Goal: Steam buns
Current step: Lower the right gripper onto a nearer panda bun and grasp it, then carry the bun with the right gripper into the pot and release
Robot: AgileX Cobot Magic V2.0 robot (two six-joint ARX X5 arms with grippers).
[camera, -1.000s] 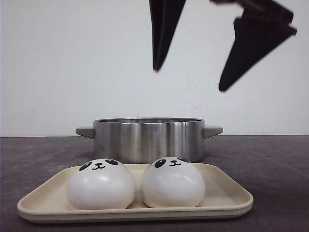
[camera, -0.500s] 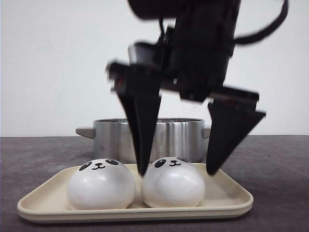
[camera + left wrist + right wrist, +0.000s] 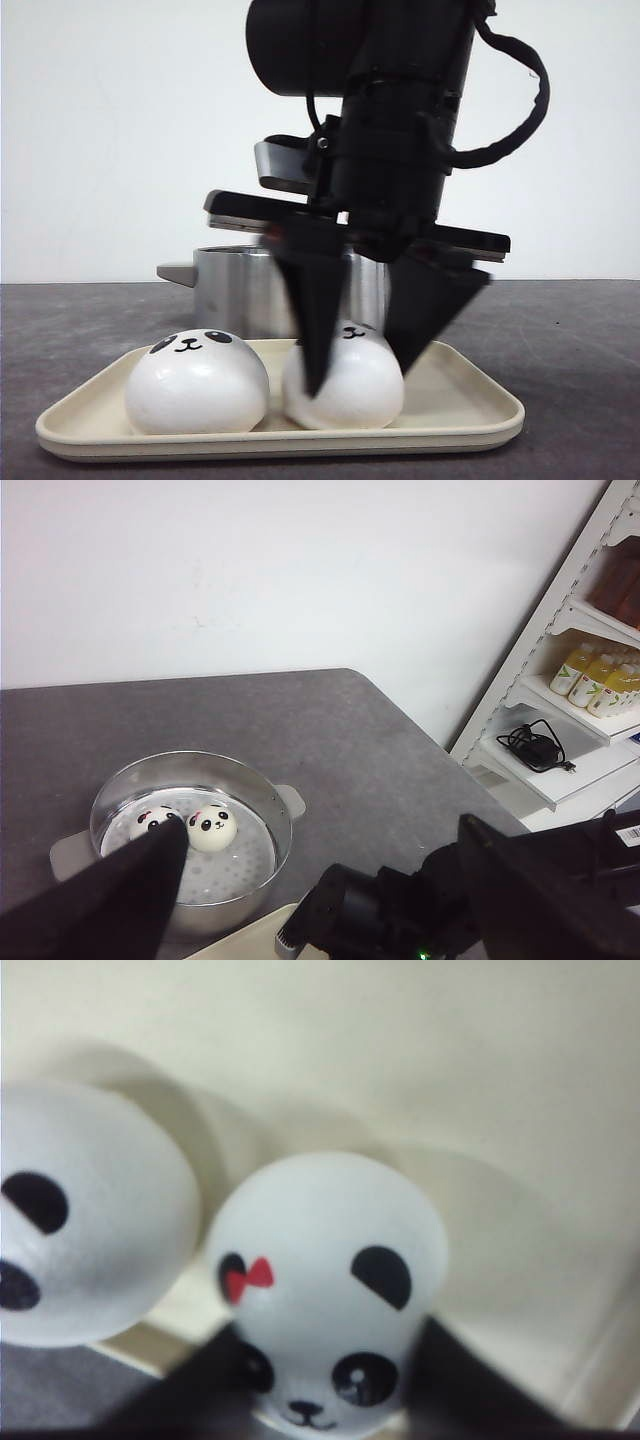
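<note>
Next, my right gripper lets go of the panda bun that has the red bow inside the steel pot (image 3: 342,268) behind the tray.
Two white panda buns lie on a beige tray (image 3: 470,405). My right gripper (image 3: 360,378) has come down over the right bun (image 3: 355,390), and its black fingers press both sides of it. In the right wrist view this bun (image 3: 325,1250) has a red bow, and the left bun (image 3: 90,1250) lies beside it. The left bun (image 3: 195,385) lies free. Two more buns (image 3: 213,826) sit inside the steel pot (image 3: 285,820), one partly hidden by a finger. My left gripper (image 3: 330,900) hangs open and empty high above the pot.
The steel pot (image 3: 230,290) with side handles stands right behind the tray. A white shelf with drink bottles (image 3: 590,675) and a black cable (image 3: 535,748) stands beyond the table's edge. The right arm's black body fills the space over the tray.
My right gripper dropped from high above onto the tray, and its fingers narrowed around the right bun. The left bun shifted slightly left.
</note>
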